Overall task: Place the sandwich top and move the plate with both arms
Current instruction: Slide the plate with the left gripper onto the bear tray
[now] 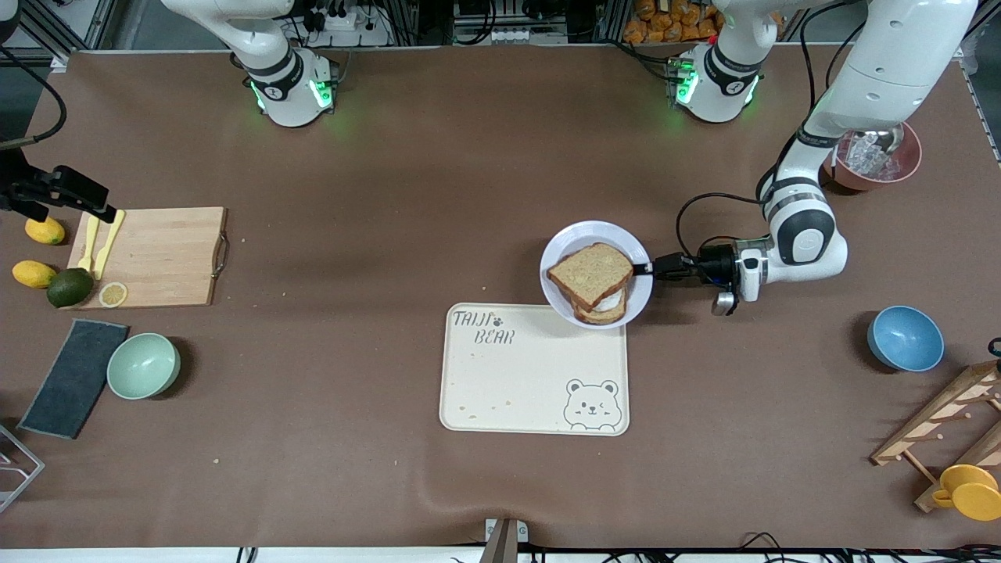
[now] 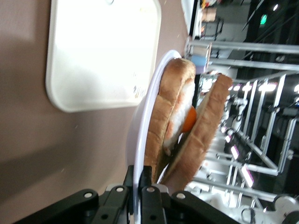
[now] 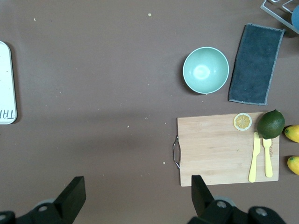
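My left gripper is going to set the plate free on the cream tray (image 1: 562,367) (image 2: 113,22), in the space between the tray's lettering and the bear face.
The white plate (image 1: 559,291) holds a sandwich, and its edge overlaps a corner of the tray. The brown sandwich top (image 1: 590,270) lies skewed on the egg-topped toast (image 1: 606,311). My left gripper (image 1: 646,268) is shut on the plate's rim at the side toward the left arm's end. In the left wrist view the fingers (image 2: 152,179) pinch the plate's rim (image 2: 142,121), with the sandwich top (image 2: 205,135) leaning over the orange egg yolk (image 2: 189,119). My right gripper (image 3: 138,196) is open and empty, high over the bare table beside the cutting board.
The cream bear-print tray (image 1: 532,367) lies nearer the front camera than the plate. A blue bowl (image 1: 905,338), a wooden rack (image 1: 946,422) and a pink bowl (image 1: 872,160) stand toward the left arm's end. The cutting board (image 1: 156,254), green bowl (image 1: 143,365) and dark cloth (image 1: 74,377) lie toward the right arm's end.
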Motion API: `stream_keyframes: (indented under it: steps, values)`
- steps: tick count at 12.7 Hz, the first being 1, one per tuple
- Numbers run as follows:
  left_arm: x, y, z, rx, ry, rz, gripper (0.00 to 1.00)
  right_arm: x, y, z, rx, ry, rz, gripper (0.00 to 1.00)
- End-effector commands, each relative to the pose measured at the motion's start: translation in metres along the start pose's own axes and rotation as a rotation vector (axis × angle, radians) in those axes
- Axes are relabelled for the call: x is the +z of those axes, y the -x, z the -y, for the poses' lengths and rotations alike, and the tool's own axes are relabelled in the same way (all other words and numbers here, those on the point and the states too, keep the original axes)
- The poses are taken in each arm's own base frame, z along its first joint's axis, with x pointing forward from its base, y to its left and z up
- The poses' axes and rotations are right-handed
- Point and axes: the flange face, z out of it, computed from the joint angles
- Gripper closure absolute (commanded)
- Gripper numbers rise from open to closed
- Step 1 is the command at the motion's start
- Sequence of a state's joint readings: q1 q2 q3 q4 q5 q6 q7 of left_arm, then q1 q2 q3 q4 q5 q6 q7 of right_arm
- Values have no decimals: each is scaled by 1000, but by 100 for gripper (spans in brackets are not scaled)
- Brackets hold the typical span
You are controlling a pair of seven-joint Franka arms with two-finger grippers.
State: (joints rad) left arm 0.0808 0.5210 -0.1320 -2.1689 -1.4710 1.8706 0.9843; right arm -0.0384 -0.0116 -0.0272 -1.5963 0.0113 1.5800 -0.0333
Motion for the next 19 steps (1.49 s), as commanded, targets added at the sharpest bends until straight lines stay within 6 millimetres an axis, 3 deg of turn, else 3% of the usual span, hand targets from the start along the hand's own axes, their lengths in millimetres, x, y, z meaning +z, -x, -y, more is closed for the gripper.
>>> stream_keyframes:
  steps: [1,5,10,15,19]
  values:
    - [-4,-17,-14,9,5,-69,100,1,2,-1,15,7,8,0]
    - [2,-39,-6,-7,-56,-192,100,4,0,-1,15,7,12,0]
    - [66,-56,-17,-64,-22,-323,100,8,-1,-1,15,6,18,0]
    - [91,-69,-9,-95,-50,-393,100,9,-2,-2,17,6,20,0]
    - [111,-64,6,-122,-94,-404,100,12,-3,-2,15,6,26,0]
